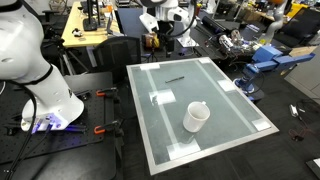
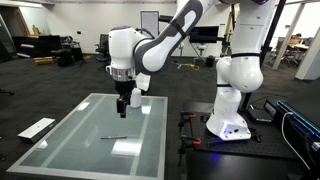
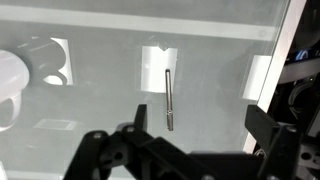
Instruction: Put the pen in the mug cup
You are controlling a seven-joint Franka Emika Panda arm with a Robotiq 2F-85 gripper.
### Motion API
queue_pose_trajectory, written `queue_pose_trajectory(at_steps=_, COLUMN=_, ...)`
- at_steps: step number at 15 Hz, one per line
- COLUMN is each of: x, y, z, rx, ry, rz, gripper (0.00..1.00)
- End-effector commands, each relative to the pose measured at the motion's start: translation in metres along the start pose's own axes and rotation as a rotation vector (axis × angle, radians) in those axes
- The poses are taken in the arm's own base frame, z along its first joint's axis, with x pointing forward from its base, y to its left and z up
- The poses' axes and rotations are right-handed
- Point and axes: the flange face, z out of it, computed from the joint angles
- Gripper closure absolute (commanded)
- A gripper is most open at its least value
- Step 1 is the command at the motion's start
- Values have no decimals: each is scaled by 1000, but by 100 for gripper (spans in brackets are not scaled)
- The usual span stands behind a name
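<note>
The robot's gripper needs to close near the pen's end [image 1: 180, 78] [image 3: 169, 116] that is farther from the robot's white base, so the other end is left sticking out.
The thin dark pen [image 1: 175, 79] lies flat on the pale glassy table top [image 1: 230, 95], toward its far side. It also shows in an exterior view [image 2: 113, 137] and in the wrist view [image 3: 168, 98]. The white mug [image 1: 196, 117] stands upright nearer the front of the table, well apart from the pen. In the wrist view only part of the mug [image 3: 10, 85] shows at the left edge. My gripper [image 2: 122, 108] hangs open and empty well above the table, over the pen. In the wrist view the jaws [image 3: 200, 130] are spread wide, with the pen's lower end just above them.
White reflections of lights [image 1: 163, 98] mark the table top. The robot's white base [image 1: 50, 108] stands beside the table. Cluttered benches with blue parts [image 1: 265, 58] lie behind. A flat white object [image 2: 37, 128] lies on the floor beside the table.
</note>
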Motion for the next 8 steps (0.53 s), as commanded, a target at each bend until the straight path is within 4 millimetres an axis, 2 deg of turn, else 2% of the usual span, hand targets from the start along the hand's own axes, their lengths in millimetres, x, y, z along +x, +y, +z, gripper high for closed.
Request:
queue_pose_trajectory(at_steps=1, x=16, y=12, z=26, rx=21, ry=45, rz=-83, gripper=0)
queue_pose_trajectory(at_steps=8, x=30, y=22, z=83, rx=2, ry=37, rz=-129, gripper=0)
